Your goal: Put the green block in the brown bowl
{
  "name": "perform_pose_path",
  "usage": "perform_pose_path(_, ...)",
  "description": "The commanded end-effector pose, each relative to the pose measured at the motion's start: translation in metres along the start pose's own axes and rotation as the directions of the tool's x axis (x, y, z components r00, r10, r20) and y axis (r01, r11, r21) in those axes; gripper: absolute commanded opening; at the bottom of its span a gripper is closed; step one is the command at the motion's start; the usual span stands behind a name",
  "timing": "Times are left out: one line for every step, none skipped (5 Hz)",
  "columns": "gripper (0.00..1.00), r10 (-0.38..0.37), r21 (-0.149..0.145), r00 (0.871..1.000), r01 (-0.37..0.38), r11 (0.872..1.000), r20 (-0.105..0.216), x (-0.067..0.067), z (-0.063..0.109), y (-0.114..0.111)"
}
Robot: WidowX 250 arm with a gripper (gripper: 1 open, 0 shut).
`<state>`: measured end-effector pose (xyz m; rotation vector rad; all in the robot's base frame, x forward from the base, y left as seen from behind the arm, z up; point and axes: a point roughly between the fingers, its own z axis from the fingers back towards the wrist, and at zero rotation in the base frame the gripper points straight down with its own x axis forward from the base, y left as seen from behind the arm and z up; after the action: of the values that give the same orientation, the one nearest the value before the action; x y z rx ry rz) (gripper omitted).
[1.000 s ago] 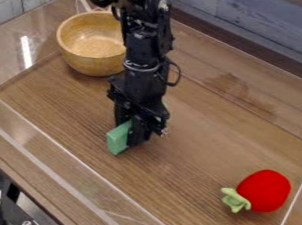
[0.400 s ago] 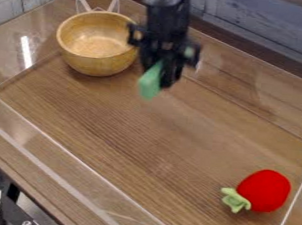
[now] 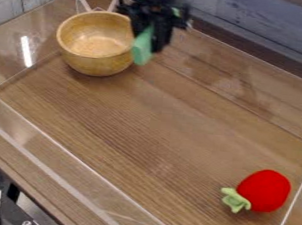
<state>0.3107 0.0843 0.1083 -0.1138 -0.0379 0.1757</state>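
My gripper is going to let go of the green block on the tan inside of the brown bowl (image 3: 93, 40), close to the middle of the bowl.
My gripper (image 3: 149, 36) hangs in the air at the upper middle of the camera view, pointing down, shut on the green block (image 3: 142, 49). The mint-green bar hangs from the fingers, its lower end showing just beside the right rim of the brown bowl (image 3: 96, 42). The light-brown wooden bowl sits on the table at the upper left, and its tan inside holds nothing. The block is lifted off the table and is beside the bowl's rim, not over its middle.
A red strawberry toy (image 3: 259, 190) with green leaves lies at the lower right. Clear plastic walls (image 3: 17, 132) ring the wooden tabletop. A grey plank wall runs along the back.
The gripper has lifted the green block off the table and carried it up and toward the back, from mid-table to the bowl's right rim.
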Motion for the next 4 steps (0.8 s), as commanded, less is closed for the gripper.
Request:
perform_pose_path(0.00, 0.017, 0.022, 0.998, -0.019, 1.000, 0.067, 0.016, 0.020, 0.036)
perform_pose_path(0.00, 0.034, 0.032, 0.997, -0.037, 0.999, 0.074, 0.021, 0.015, 0.055)
perform_pose_path(0.00, 0.044, 0.043, 0.996, -0.047, 0.998, 0.076, 0.025, 0.007, 0.069)
perform_pose_path(0.00, 0.054, 0.053, 0.996, -0.058, 0.997, 0.076, 0.027, 0.001, 0.080)
